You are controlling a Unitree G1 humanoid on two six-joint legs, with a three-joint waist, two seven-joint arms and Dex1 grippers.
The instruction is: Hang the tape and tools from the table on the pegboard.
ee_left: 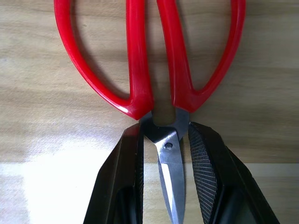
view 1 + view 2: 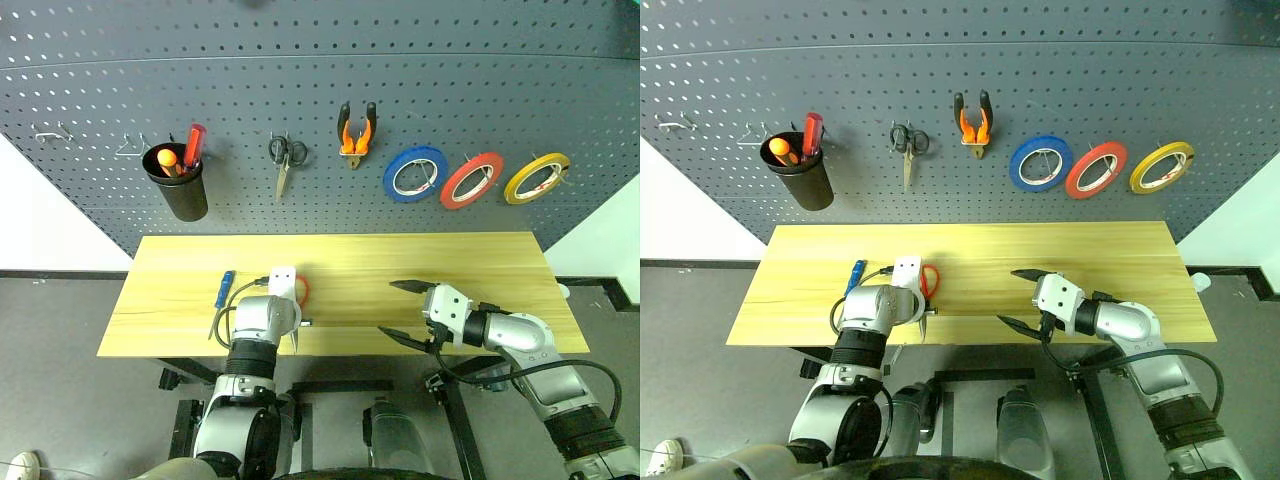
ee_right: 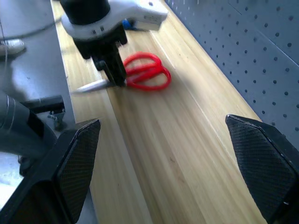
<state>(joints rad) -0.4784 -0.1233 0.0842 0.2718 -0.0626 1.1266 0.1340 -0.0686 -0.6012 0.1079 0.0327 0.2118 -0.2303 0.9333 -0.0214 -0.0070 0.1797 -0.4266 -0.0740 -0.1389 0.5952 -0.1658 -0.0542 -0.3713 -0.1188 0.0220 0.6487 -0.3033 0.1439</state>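
Observation:
I need to let go of the red-handled scissors, now at the table's front edge, with my left gripper on the pegboard hook [image 2: 272, 173] that holds the small black scissors.
My left gripper [image 1: 164, 135] is shut on the red-handled scissors [image 1: 135, 56] at the pivot. The handles point toward the pegboard [image 2: 300, 70], and the blade tip is over the wood near the front edge of the table [image 2: 450, 260]. The scissors are not lifted off the wood. The blue-handled screwdriver [image 2: 226, 288] lies just left of that hand. My right gripper [image 2: 390, 308] hangs open over the table's front right with nothing between its fingers. The pliers [image 2: 356, 130] and the yellow tape [image 2: 537, 177] hang on the pegboard.
A black cup [image 2: 180, 185] with orange and red handles hangs at the pegboard's left. Beside it hang small black scissors [image 2: 286, 160], then a blue roll [image 2: 415, 173] and a red roll [image 2: 472, 180]. Bare hooks [image 2: 52, 133] sit far left.

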